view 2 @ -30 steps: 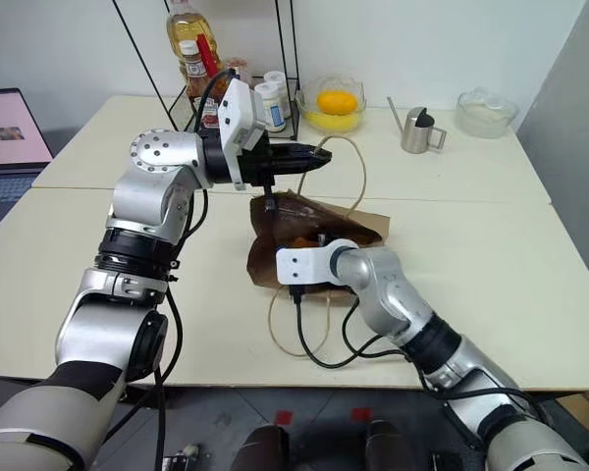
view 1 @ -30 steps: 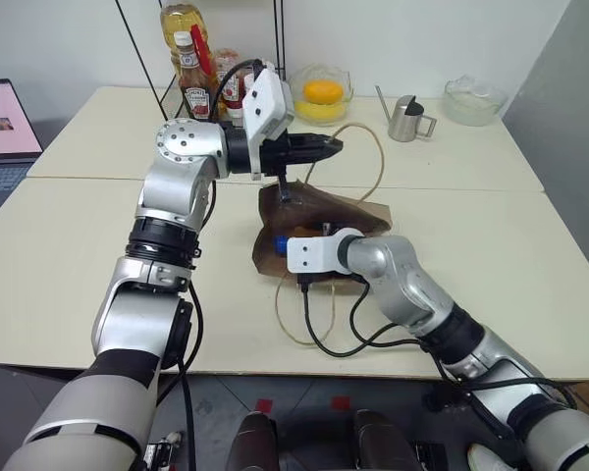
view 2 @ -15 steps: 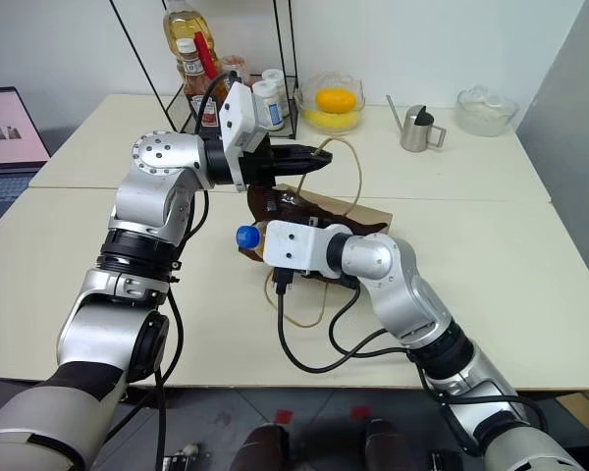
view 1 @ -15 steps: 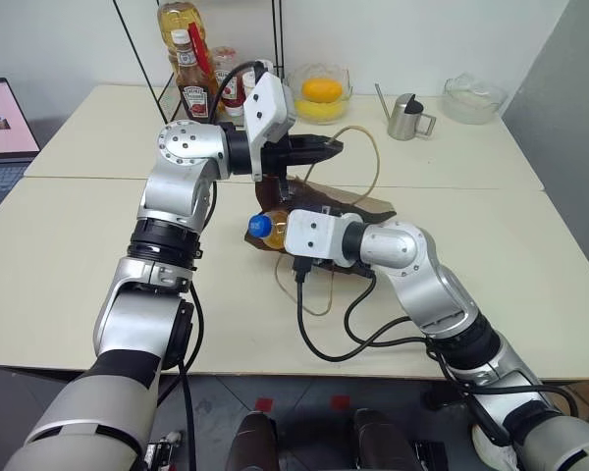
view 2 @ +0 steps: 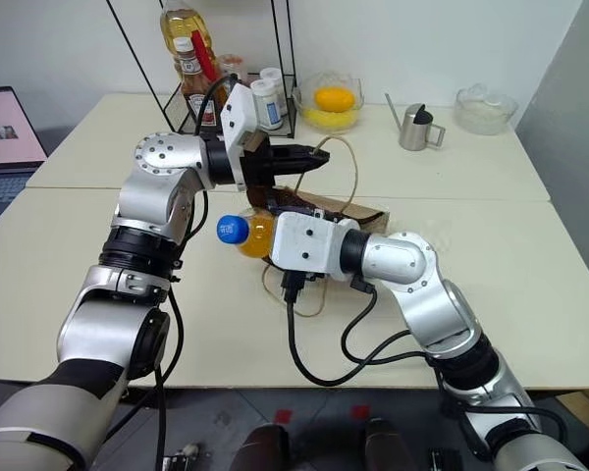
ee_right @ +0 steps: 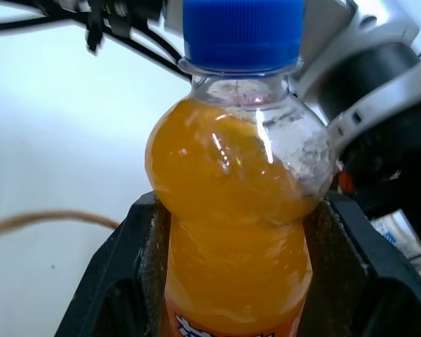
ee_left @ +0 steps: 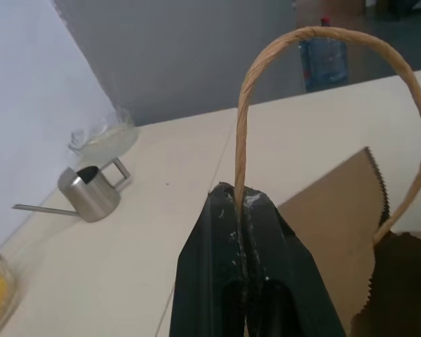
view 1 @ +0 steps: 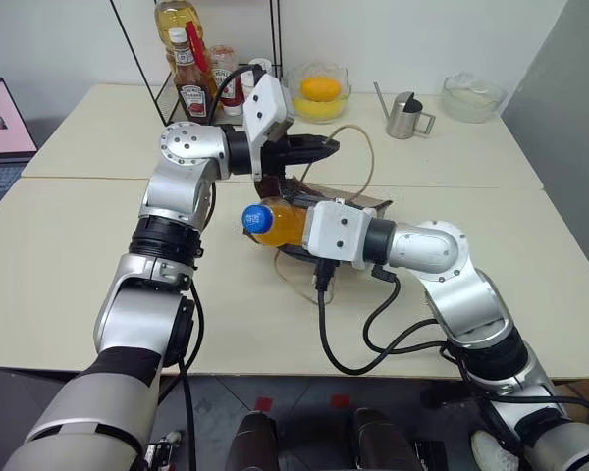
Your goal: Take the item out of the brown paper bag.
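Note:
Next, I set the orange soda bottle, held level above the table, on the table (view 1: 468, 265) between the brown paper bag and the grey wall with my right gripper.
The item, an orange soda bottle (view 1: 272, 222) with a blue cap (view 1: 251, 218), is held lying level above the table, in front of the brown paper bag (view 2: 371, 212). My right gripper (ee_right: 238, 281) is shut on the bottle's body, with a black finger (ee_right: 119, 281) on each side. The cap points to my left. The bag stands behind the right wrist, its top edge open. My left gripper (view 1: 324, 149) is shut on one tan cord handle (ee_left: 323, 35), which it holds up above the bag (ee_left: 337, 210). The other handle (view 1: 299, 285) lies loose on the table.
At the back stand a wire rack with a ketchup bottle (view 1: 190, 88) and an oil bottle (view 1: 177, 20), a glass bowl holding a round orange fruit (view 1: 321, 90), a metal pitcher (view 1: 405, 116) and a glass bowl (view 1: 473, 98). A laptop (view 1: 2, 128) sits far left. A black cable (view 1: 344, 334) hangs from my right wrist.
My right gripper has drawn the bottle out of the bag, rising and coming back toward me while the wrist rolled. The left gripper has kept the handle still.

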Robot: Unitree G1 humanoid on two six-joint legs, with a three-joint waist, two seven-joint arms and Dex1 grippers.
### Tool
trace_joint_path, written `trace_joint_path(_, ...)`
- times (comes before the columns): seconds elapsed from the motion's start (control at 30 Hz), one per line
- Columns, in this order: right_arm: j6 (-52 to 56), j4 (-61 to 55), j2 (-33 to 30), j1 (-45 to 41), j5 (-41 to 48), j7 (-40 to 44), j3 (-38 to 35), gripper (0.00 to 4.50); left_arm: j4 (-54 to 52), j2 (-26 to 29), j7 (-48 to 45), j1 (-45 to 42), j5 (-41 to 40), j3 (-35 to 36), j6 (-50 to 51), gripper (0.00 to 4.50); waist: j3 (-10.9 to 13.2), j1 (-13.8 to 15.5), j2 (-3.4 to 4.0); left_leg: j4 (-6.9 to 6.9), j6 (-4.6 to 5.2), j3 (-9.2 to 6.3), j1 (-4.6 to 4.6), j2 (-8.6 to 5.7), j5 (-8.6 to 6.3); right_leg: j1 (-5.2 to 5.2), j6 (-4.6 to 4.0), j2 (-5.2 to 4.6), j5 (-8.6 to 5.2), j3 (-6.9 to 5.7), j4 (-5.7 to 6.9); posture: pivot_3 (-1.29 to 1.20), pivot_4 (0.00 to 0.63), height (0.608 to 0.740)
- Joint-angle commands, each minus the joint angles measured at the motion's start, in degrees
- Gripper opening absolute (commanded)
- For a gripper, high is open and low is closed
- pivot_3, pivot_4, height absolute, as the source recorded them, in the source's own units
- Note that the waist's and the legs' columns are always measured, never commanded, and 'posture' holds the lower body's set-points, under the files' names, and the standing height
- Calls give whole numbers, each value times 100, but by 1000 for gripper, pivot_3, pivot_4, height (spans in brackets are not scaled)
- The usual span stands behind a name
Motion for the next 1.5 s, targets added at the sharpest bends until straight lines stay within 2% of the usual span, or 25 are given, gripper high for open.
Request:
trace_joint_path(0.03,-190,-553,-112,-67,381,-66,-515,2411,106,-69,35,-182,56,37,-192,0,0,8,0,0,0,0,0,0,0,0,0,0,0,-1,0,0,150,740)
trace_joint_path(0.23,-104,-1066,-432,-97,879,-103,-929,2410,470,-134,115,-303,188,29,-406,0,0,7,0,0,0,0,0,0,0,0,0,0,0,0,0,0,150,740)
trace_joint_path(0.53,-161,-1611,-865,-65,1002,-390,-1448,2410,1009,-283,222,-491,395,52,-795,0,1,22,0,-1,0,0,-1,-1,0,0,0,0,0,0,0,0,150,740)
trace_joint_path(0.9,-258,-1693,-1972,456,1095,-480,-2647,2410,1257,-321,283,-540,494,90,-1055,0,1,44,0,-1,1,2,-1,-2,-1,0,0,0,0,3,-1,0,150,740)
trace_joint_path(1.03,-751,-1414,-2585,1305,795,-357,-3194,2409,1256,-337,289,-553,481,108,-1064,0,2,72,-1,-1,2,3,-3,-3,-1,0,0,0,0,3,-2,0,150,740)
trace_joint_path(1.23,-2064,-559,-3353,3071,-151,-411,-3290,2409,1213,-360,301,-582,451,138,-1036,0,3,68,-3,2,17,5,-1,-9,-10,8,0,-4,0,7,-7,0,150,740)
trace_joint_path(1.37,-2688,274,-3743,3597,-947,-662,-2968,2409,1170,-373,310,-576,445,146,-1014,0,4,33,-1,5,15,11,3,-10,-8,7,1,-5,0,17,-4,0,150,740)
trace_joint_path(1.5,-2889,825,-3901,3704,-1423,-796,-2714,2409,1130,-378,306,-556,443,159,-1001,0,4,22,0,4,12,13,9,-9,-6,7,1,-2,0,22,-1,0,150,740)
